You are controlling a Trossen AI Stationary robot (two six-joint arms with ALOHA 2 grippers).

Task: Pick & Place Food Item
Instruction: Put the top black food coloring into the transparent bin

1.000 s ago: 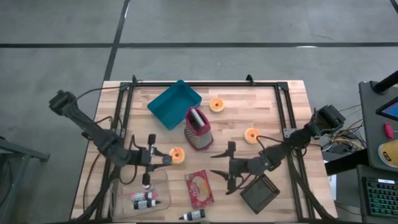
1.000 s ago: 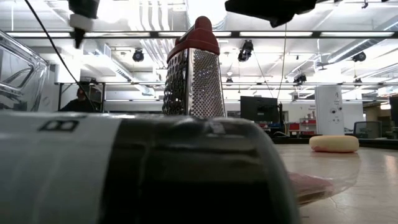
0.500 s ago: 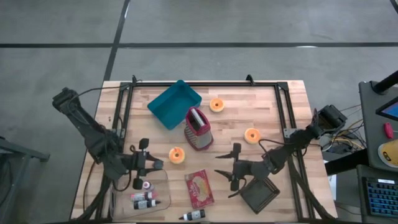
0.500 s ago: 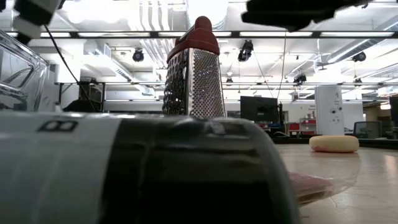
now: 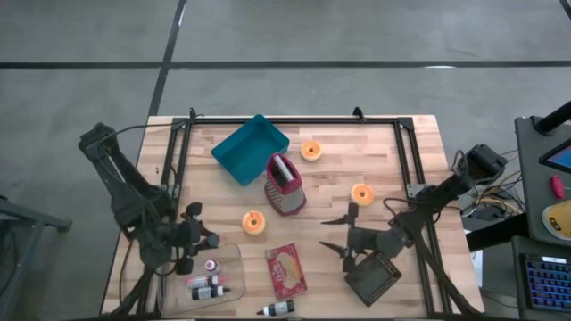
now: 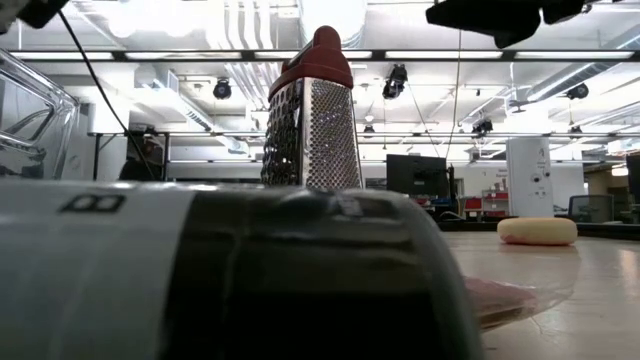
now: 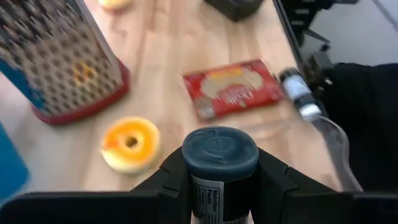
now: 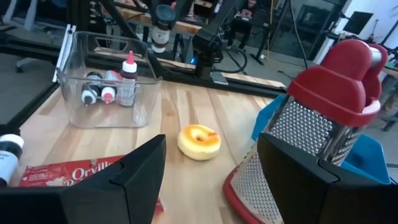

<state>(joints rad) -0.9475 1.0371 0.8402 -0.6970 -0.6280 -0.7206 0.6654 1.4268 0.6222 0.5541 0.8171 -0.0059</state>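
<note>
My left gripper is going to release the small black bottle, now held high by the clear container, in the clear container [image 5: 194, 275], next to the pink bottle that lies there.
My left gripper [image 5: 193, 239] hangs near the table's left edge, by the clear container [image 5: 234, 254], shut on a small black bottle with a dark cap [image 7: 219, 152]. The right wrist view shows that bottle [image 8: 162, 23] held high. An orange donut [image 5: 254, 222] lies flat on the wood between the grippers, and two more sit farther back [image 5: 310, 150] [image 5: 361, 193]. A red snack packet [image 5: 286, 270] lies flat near the front. My right gripper [image 5: 343, 234] is open right of centre, above the table, with nothing between its fingers. My left gripper pinches the bottle's body just below the cap [image 7: 217, 190] between its two fingers, one on each side. The fingers slant down. The bottle is lifted clear of the table, its cap [image 8: 163, 10] uppermost.
A steel grater with a red top [image 5: 284, 185] stands mid-table, a teal bin [image 5: 250, 148] behind it. A black square grid [image 5: 373, 276] lies under my right arm. The container holds small bottles [image 5: 207, 284]; another bottle [image 5: 275, 309] lies at the front edge.
My left gripper has carried the bottle away from the near donut toward the table's left edge and has rolled and tipped on the way. My right gripper has drifted toward the right edge, still open.
</note>
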